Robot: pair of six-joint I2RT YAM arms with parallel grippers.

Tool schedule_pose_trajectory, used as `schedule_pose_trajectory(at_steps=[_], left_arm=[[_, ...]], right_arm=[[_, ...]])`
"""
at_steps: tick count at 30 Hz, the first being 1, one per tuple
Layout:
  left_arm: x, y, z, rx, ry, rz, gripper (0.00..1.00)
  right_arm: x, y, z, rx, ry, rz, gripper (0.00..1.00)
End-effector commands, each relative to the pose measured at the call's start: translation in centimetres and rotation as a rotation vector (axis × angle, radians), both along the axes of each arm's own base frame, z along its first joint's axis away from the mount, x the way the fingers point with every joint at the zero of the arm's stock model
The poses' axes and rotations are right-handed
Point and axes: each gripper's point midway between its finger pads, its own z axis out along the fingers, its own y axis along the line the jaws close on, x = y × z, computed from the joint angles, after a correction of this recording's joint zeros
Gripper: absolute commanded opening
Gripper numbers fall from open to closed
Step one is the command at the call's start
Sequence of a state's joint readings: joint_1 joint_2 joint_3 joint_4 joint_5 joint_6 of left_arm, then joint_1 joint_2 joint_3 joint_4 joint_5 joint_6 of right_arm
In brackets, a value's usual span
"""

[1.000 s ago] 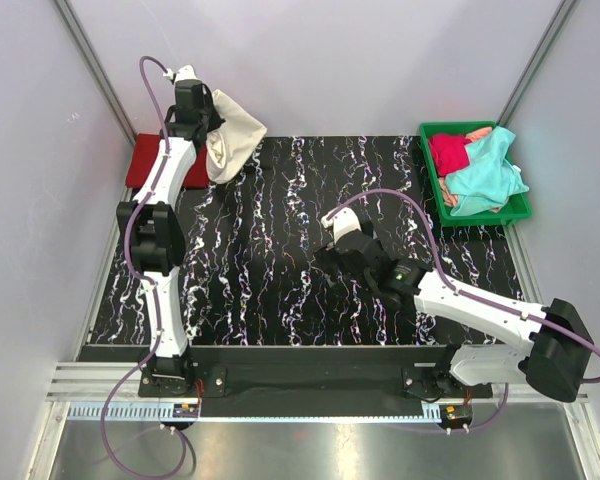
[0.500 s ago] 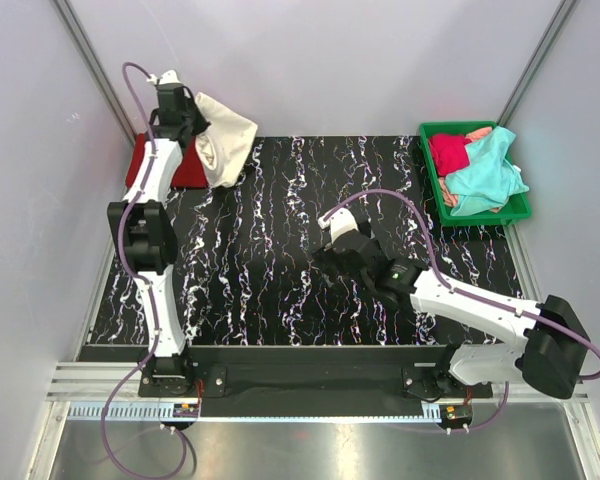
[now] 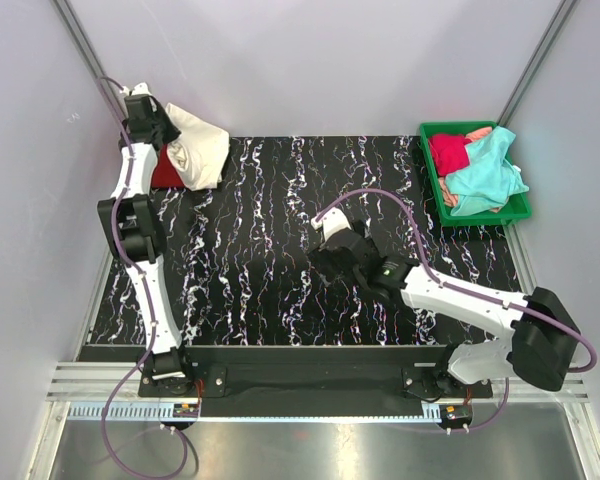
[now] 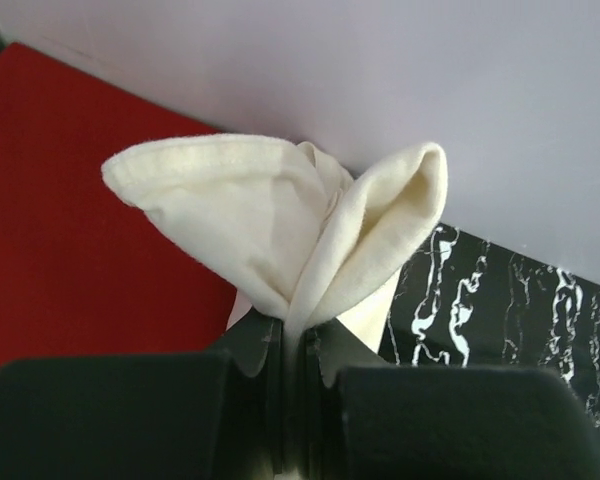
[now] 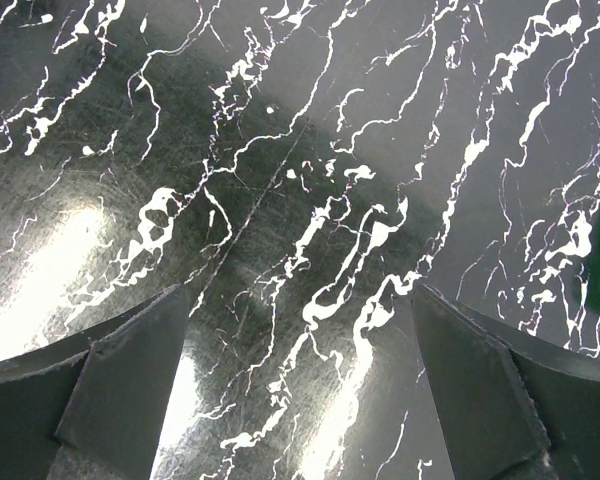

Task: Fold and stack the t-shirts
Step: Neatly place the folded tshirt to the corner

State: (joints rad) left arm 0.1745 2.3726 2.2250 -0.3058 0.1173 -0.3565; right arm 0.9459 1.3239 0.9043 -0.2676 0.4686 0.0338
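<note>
Next, I release the cream-white t-shirt from my left gripper so that it lies flat on top of the folded red t-shirt [image 3: 177, 157] [image 4: 183, 283].
My left gripper [image 3: 158, 132] is at the far left corner, shut on a folded cream-white t-shirt [image 3: 198, 153]. The shirt hangs over a folded red t-shirt [image 3: 164, 175] on the table's far left. In the left wrist view the cream cloth [image 4: 280, 220] is pinched between the shut fingers [image 4: 248, 345], with the red shirt [image 4: 70, 230] beneath. My right gripper [image 3: 325, 262] is open and empty, low over the bare table middle; its fingers [image 5: 120, 370] stand wide apart. A teal t-shirt [image 3: 485, 175] and a crimson one [image 3: 446, 152] lie bunched in the green tray [image 3: 523, 207].
The black marbled table top [image 3: 260, 260] spans the workspace. Grey walls close in at the left, back and right. The green tray sits at the far right corner. A peach cloth [image 3: 477, 133] shows at the tray's far side.
My left gripper has carried the cream-white shirt leftward and slightly to the front, from beside the red shirt to over it. My right gripper has shifted slightly left, still open.
</note>
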Motion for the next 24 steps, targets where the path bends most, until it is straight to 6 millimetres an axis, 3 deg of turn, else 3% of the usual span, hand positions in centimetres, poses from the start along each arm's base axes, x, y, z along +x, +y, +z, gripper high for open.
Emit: schedule_pose_trajectory(at_steps=[1, 5, 12, 24], left_arm=[[1.6, 1.3, 5.2, 0.046, -0.166, -0.056, 0.0], [1.8, 3.2, 4.7, 0.047, -0.171, -0.052, 0.0], [2.0, 5.0, 2.5, 0.09, -0.15, -0.076, 0.0], [3.2, 8.2, 0.9, 0.177, -0.179, -0.089, 0.0]], right_arm=[[1.2, 1.0, 1.9, 0.045, -0.035, -0.006, 1.0], [1.4, 1.3, 1.6, 0.047, -0.026, -0.005, 1.0], [1.9, 1.6, 1.2, 0.04, -0.016, 0.003, 1.0], [2.1, 1.4, -0.2, 0.023, 0.023, 0.023, 1.0]])
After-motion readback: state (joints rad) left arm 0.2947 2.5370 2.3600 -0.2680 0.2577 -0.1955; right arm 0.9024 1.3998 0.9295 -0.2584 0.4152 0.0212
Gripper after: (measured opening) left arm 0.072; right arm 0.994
